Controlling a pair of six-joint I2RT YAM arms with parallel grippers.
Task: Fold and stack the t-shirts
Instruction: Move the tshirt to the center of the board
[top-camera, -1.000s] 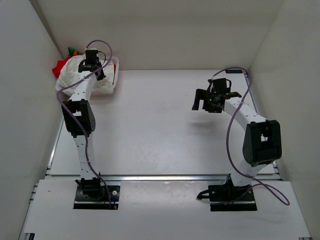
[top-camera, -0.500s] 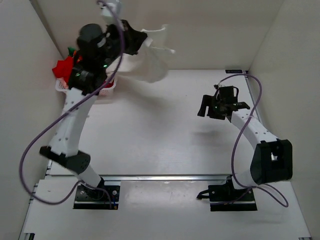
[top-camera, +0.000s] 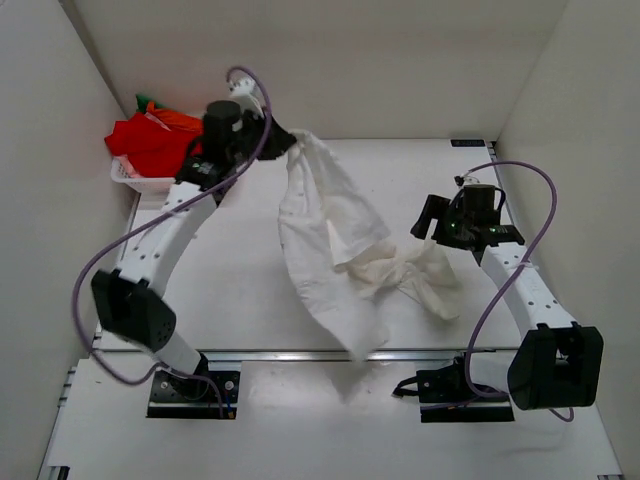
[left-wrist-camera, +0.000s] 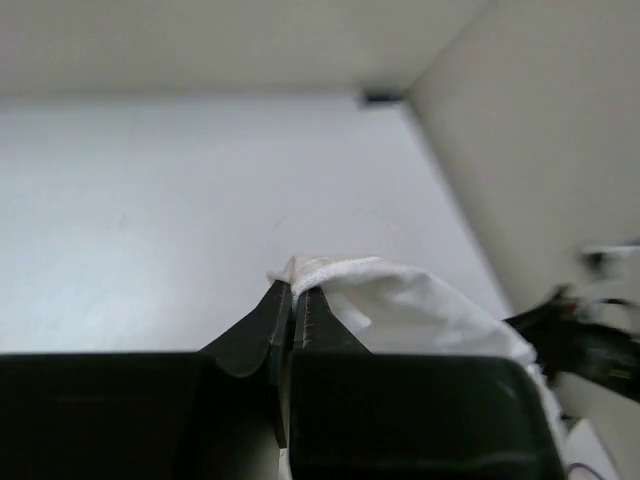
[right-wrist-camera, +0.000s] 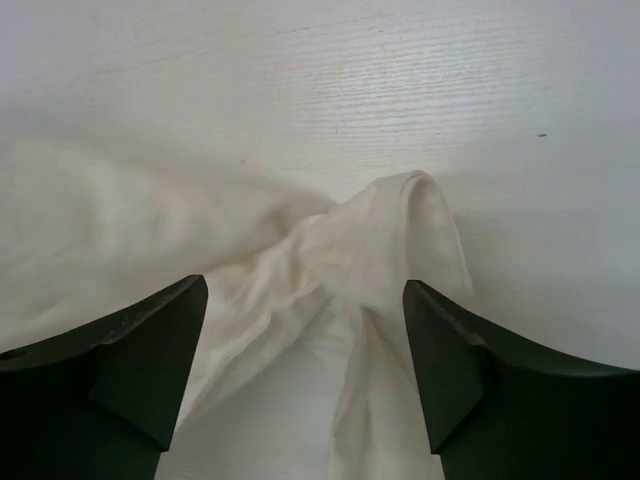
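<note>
Next, I let the edge of the white t-shirt go from my left gripper on the table (top-camera: 268, 152) by the back wall, beside the basket. That edge is now held up above the table.
My left gripper (top-camera: 283, 141) is shut on an edge of the large white t-shirt (top-camera: 325, 245) and holds it up above the table; the cloth hangs from it and trails down to the near edge. In the left wrist view the jaws (left-wrist-camera: 294, 290) pinch a white fold (left-wrist-camera: 400, 300). My right gripper (top-camera: 436, 222) is open and empty, above a crumpled part of the white shirt (right-wrist-camera: 330, 270) lying on the table. Red, orange and green t-shirts (top-camera: 150, 135) sit piled in the basket at the back left.
A white lattice basket (top-camera: 140, 183) stands in the back left corner under the coloured shirts. White walls enclose the table on the left, back and right. The metal rail (top-camera: 250, 355) runs along the near edge.
My left arm has lifted the white t-shirt out of the basket and swung it right over the table, where it now drapes down. My right arm has moved right and nearer.
</note>
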